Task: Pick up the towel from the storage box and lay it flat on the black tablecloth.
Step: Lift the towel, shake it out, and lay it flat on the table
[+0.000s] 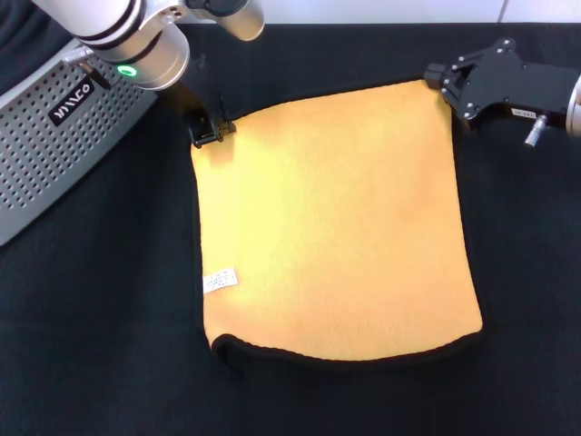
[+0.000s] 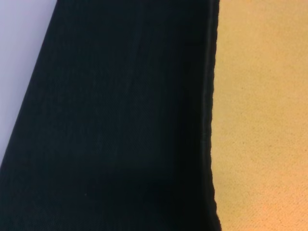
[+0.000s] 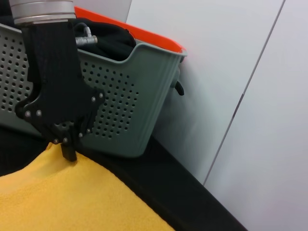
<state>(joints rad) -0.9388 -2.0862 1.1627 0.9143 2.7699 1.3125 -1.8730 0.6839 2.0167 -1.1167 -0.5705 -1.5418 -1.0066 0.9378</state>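
Note:
I will let go of the towel's far corner with my left gripper on the black tablecloth (image 1: 216, 133) beside the grey storage box.
The towel (image 1: 336, 227) lies spread on the black tablecloth (image 1: 109, 345), yellow-orange side up, with black trim and a white tag (image 1: 219, 281). Its near left corner is curled over a little. My left gripper (image 1: 211, 134) is at the towel's far left corner, shut on the edge; the right wrist view shows it (image 3: 70, 151) pinching the slightly raised corner of the towel (image 3: 72, 197). My right gripper (image 1: 447, 84) is at the far right corner. The left wrist view shows the towel's edge (image 2: 262, 120) on the tablecloth (image 2: 120, 120).
The storage box (image 1: 54, 154), grey and perforated, stands at the far left; in the right wrist view it (image 3: 130, 106) holds a dark fabric bundle (image 3: 108, 41). A white wall (image 3: 231, 96) rises just behind the table's far edge.

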